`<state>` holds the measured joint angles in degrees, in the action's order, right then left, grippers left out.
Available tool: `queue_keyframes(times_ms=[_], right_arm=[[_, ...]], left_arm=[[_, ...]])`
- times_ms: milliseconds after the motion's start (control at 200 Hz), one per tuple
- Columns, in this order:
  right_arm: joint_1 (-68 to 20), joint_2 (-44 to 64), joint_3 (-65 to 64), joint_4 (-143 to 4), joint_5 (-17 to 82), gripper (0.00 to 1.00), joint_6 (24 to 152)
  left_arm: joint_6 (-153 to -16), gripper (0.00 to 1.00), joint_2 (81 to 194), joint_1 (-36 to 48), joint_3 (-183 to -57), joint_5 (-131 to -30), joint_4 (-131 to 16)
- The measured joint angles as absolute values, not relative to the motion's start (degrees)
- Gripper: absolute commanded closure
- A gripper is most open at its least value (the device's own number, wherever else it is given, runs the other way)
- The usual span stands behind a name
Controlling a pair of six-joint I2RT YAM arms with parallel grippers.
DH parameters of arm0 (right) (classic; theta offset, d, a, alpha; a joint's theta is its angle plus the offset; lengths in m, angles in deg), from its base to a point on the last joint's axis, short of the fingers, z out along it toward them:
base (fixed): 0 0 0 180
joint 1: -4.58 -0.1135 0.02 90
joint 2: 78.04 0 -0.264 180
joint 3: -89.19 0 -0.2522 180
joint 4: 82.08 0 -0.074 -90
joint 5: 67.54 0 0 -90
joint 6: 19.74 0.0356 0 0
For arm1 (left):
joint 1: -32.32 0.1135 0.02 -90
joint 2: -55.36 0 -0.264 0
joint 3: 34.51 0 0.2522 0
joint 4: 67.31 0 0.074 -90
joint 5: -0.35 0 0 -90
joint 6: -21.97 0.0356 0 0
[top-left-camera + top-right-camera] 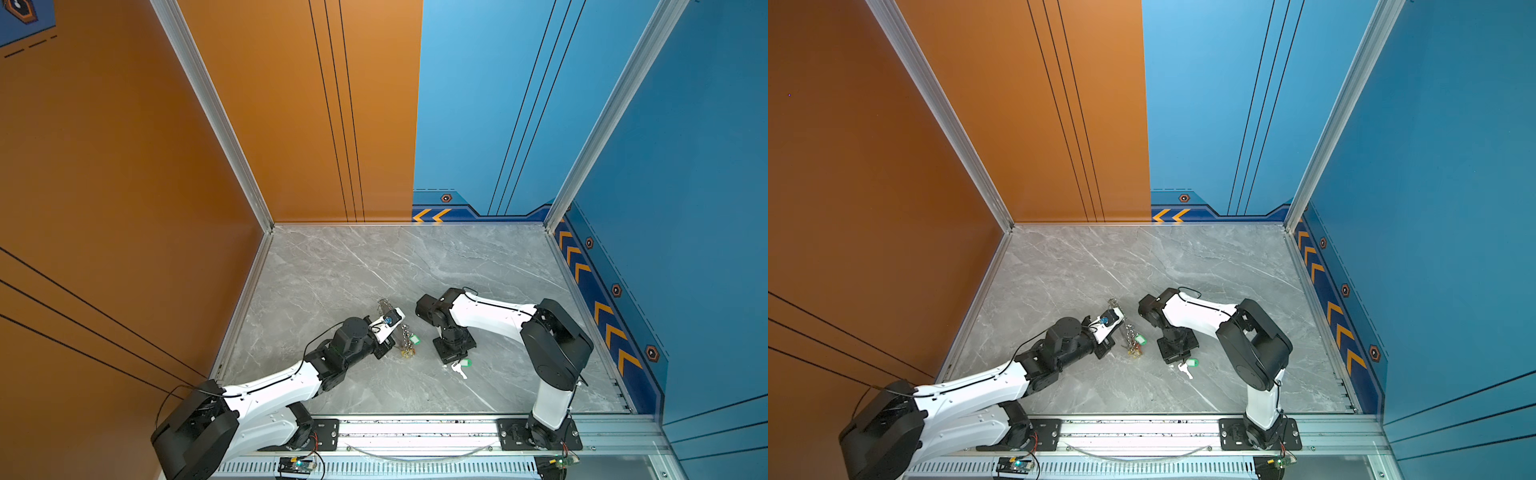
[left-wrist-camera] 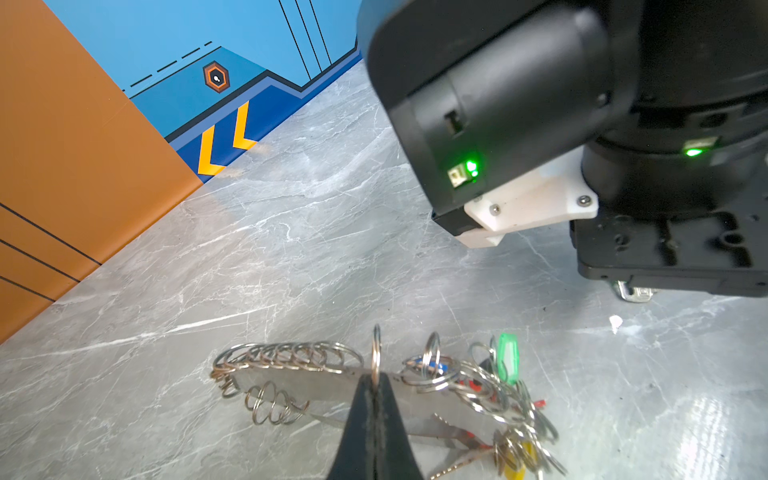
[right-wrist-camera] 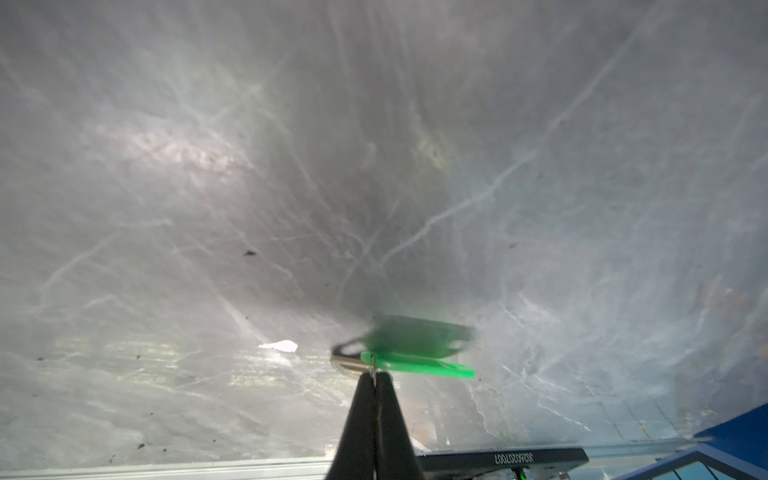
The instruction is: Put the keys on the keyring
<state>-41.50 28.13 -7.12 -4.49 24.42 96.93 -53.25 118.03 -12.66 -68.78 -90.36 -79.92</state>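
My right gripper's tilted fingers are crosswise to the hanging green tag, so I should lay the key flat on the marble and take its small ring (image 3: pixel 372 363) from above.
The keyring (image 2: pixel 316 386) is a flat plate edged with many silver rings, and it appears chain-like in both top views (image 1: pixel 404 334) (image 1: pixel 1128 332). My left gripper (image 2: pixel 376 380) (image 1: pixel 397 343) is shut on one of its upright rings. Keys with green (image 2: pixel 508 361), blue (image 2: pixel 434 368), red (image 2: pixel 473 384) and yellow (image 2: pixel 519 461) tags bunch at one end of the keyring. To the right, my right gripper (image 3: pixel 375 376) (image 1: pixel 454 362) is shut on the small ring of another green-tagged key (image 3: pixel 415 368) (image 1: pixel 464 363) (image 1: pixel 1192 363) just over the marble.
The grey marble table (image 1: pixel 374 266) is walled in orange on the left, blue on the right, and half orange, half blue behind. An aluminium rail (image 1: pixel 415 432) carrying both arm bases runs along the front. The right arm's wrist (image 2: pixel 519 104) looms close beside the keyring.
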Motion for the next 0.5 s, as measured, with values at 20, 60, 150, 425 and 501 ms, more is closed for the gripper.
queue_keyframes(times_ms=[20,60,150,425,501], right_arm=[[-41.5,28.4,-6.8,-4.2,24.4,1.0,96.6],[-41.4,29.0,-6.2,-3.7,24.5,1.0,96.1],[-41.1,30.4,-5.1,-3.1,24.5,1.0,95.1],[-40.7,33.0,-3.0,-2.3,24.0,0.79,92.9],[-40.7,32.9,-2.7,-2.4,23.6,0.73,92.7]], left_arm=[[-53.2,1.0,118.1,-12.7,-68.8,-90.4,-79.9],[-53.2,1.0,118.1,-12.7,-68.8,-90.4,-79.9],[-53.2,1.0,118.1,-12.7,-68.8,-90.4,-79.9],[-53.2,1.0,118.4,-12.7,-68.8,-90.3,-79.9],[-53.2,1.0,118.5,-12.7,-68.8,-90.3,-79.9]])
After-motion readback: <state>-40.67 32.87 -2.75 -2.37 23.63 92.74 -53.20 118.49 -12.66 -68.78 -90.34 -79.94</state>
